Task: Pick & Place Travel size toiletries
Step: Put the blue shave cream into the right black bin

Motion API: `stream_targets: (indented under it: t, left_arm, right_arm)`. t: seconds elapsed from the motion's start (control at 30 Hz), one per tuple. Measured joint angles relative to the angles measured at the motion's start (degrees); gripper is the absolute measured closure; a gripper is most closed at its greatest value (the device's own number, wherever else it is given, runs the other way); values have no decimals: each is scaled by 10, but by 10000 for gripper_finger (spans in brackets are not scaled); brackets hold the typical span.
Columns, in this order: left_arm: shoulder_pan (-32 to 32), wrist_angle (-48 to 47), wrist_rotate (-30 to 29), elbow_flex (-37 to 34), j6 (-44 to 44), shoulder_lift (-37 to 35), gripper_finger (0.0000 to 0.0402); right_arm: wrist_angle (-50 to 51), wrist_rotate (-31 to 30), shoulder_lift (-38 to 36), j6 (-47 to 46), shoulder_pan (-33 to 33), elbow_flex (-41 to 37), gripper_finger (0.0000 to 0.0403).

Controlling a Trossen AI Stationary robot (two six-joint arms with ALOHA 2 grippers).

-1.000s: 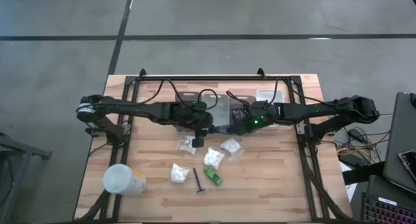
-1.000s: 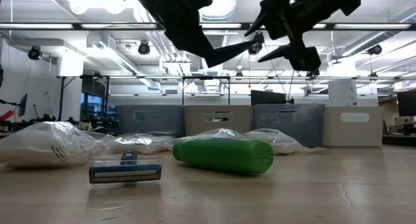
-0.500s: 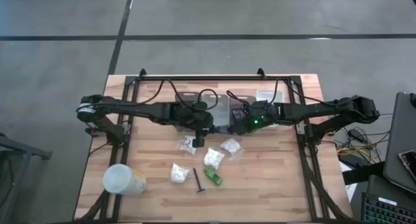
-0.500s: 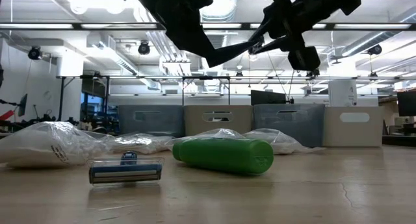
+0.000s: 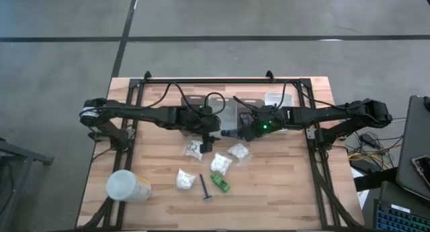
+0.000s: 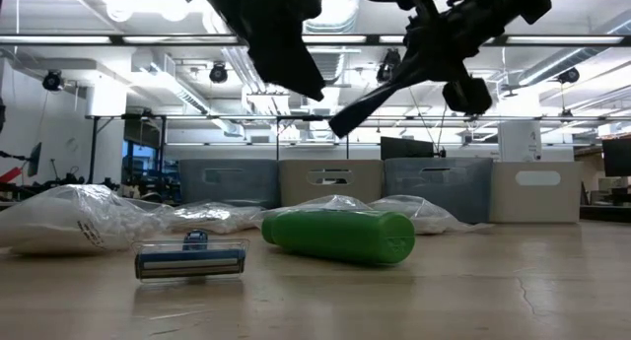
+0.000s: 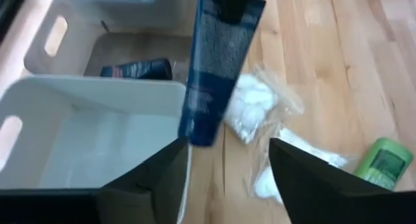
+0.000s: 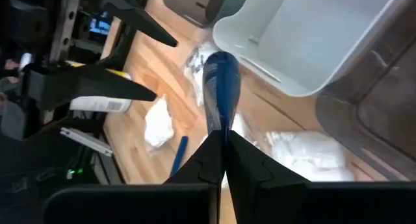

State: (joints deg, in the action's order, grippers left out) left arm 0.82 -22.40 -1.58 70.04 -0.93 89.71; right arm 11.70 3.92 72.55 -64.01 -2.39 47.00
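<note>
Next, I set the dark blue tube beside the other dark tube in the grey bin (image 5: 252, 120) with my right gripper. The held tube hangs in front of the bins.
A dark blue tube (image 7: 211, 74) hangs in the air over the table's middle, in front of the bins, with my right gripper (image 8: 224, 152) shut on it. My left gripper (image 7: 227, 178) stands open just left of the tube (image 5: 225, 133), its fingers on either side of the tube's free end without touching it. On the wood below lie a green bottle (image 5: 220, 185), a dark razor (image 5: 203, 187) and several white packets (image 5: 220, 163). Another dark tube (image 7: 136, 69) lies inside a grey bin. My right gripper pinches the tube's wide flat end (image 8: 223, 130) between its two fingers, coming from the table's right. The tube runs on ahead of the fingers, along them. It is lifted clear and slants down toward the left arm, its free end (image 6: 340, 126) lowest.
A row of bins stands along the far side, a white one (image 7: 97, 139) and a grey one (image 7: 123, 52) close behind the grippers. A large white cylinder (image 5: 126, 186) lies at the near left. Bare wood lies at the near right.
My right gripper has shut on the end of the tube that my left gripper was holding out. My left gripper has then opened and let go. The tube stays clear of the table, now carried by the right gripper alone, and its free end has dipped.
</note>
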Motion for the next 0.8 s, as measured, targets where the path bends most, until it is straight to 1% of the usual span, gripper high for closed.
stream_targets:
  t: [0.1, 0.17, 0.3, 0.37, 0.43, 0.5, 0.57, 0.63, 0.7, 0.8]
  left_arm:
    - [0, -39, -2, 0, -10, -4, 159]
    - [0, -74, -12, 0, -23, -10, 147]
    - [-1, -149, -41, 0, -50, -31, 137]
    - [-2, -181, -57, 0, -66, -43, 137]
    - [-2, -202, -78, 0, -83, -55, 139]
    - [-2, -221, -101, 0, -95, -66, 140]
    - [-2, -228, -122, 0, -103, -75, 140]
    - [-2, -235, -140, 0, -109, -77, 140]
    - [-2, -236, -149, 0, -112, -79, 140]
    - [-2, -238, -149, -1, -112, -79, 140]
  right_arm:
    - [3, -21, -1, 2, 3, 0, 394]
    - [5, -47, -7, 5, 3, 0, 394]
    - [50, -134, -33, 19, 7, 10, 394]
    - [115, -192, -48, 25, 11, 24, 394]
    - [212, -255, -57, 21, 20, 43, 394]
    - [307, -295, -58, 11, 26, 64, 394]
    - [387, -304, -50, 3, 28, 79, 394]
    - [434, -309, -36, -1, 28, 84, 393]
    - [445, -324, -15, 4, 28, 83, 392]
    - [427, -354, 21, 21, 18, 79, 391]
